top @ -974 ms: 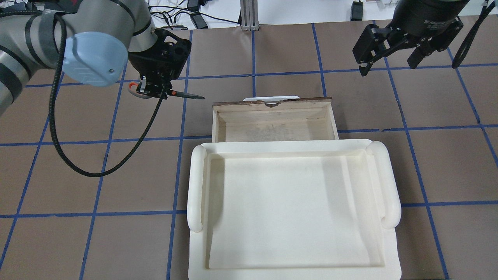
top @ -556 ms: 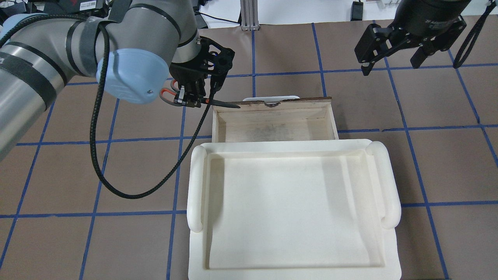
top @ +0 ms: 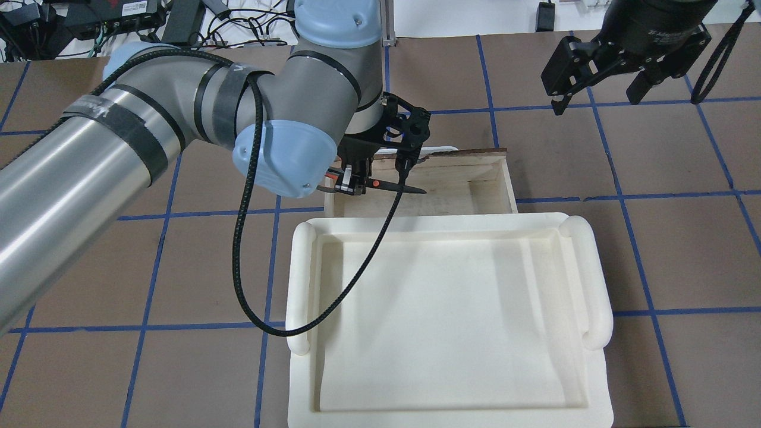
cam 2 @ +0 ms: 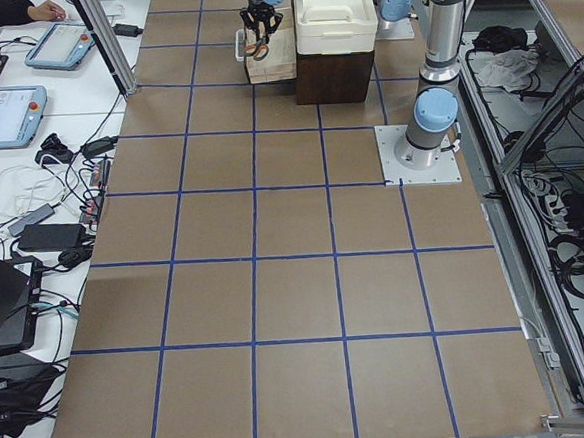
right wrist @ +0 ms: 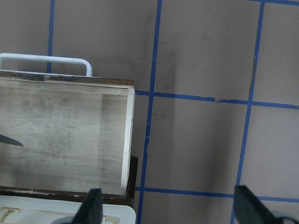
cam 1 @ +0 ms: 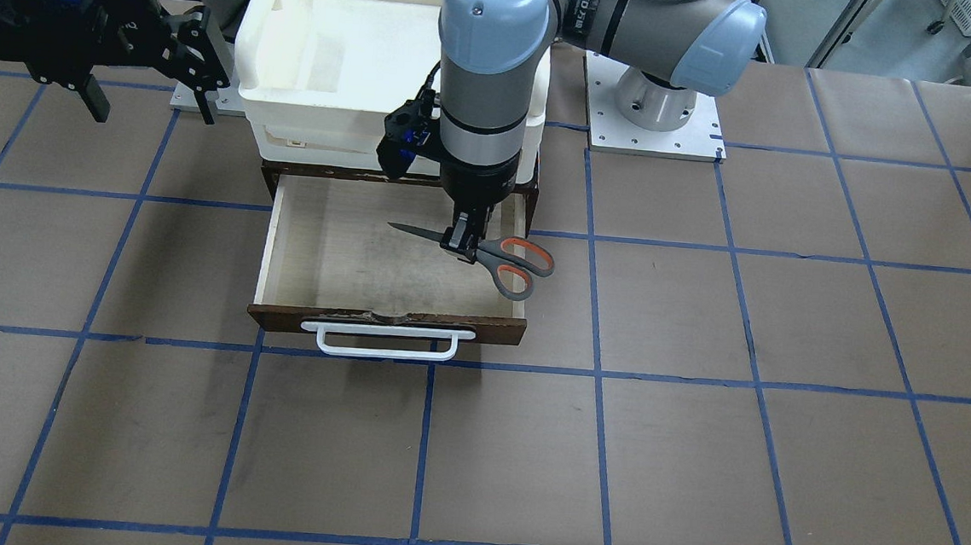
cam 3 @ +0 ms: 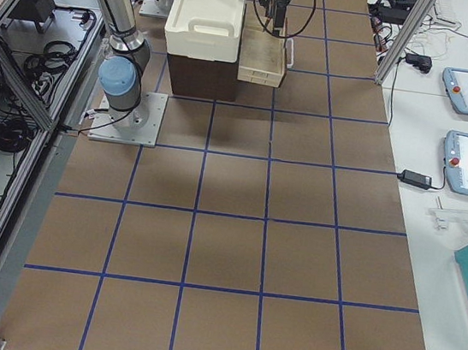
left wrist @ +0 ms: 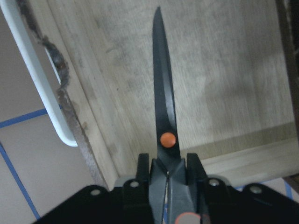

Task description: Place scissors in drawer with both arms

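Note:
Next, I let go of the scissors with my left gripper on the middle of the pale bottom (cam 1: 422, 253) (left wrist: 170, 53) inside the open wooden drawer.
My left gripper (cam 1: 462, 243) is shut on the scissors (cam 1: 508, 261) just behind the orange pivot. It holds them level above the open wooden drawer (cam 1: 388, 321). The dark blades point across the pale interior, and the grey, orange-lined loops hang over the drawer's side wall on my left. In the left wrist view the blade (left wrist: 163, 102) lies over the drawer floor (left wrist: 229, 70). In the overhead view the scissors (top: 395, 188) stick out from the left gripper (top: 355, 181). My right gripper (top: 594, 101) is open and empty, up beyond the drawer's (top: 475, 181) far right corner.
A cream-white plastic tray (top: 300, 279) sits on the dark cabinet above the drawer, on the robot's side. The drawer's white bar handle (cam 1: 386, 344) faces away from the robot. Brown table with blue tape lines lies all around.
My left arm has carried the scissors to the right, from beside the drawer to over its left part. The right gripper has stayed in place, open.

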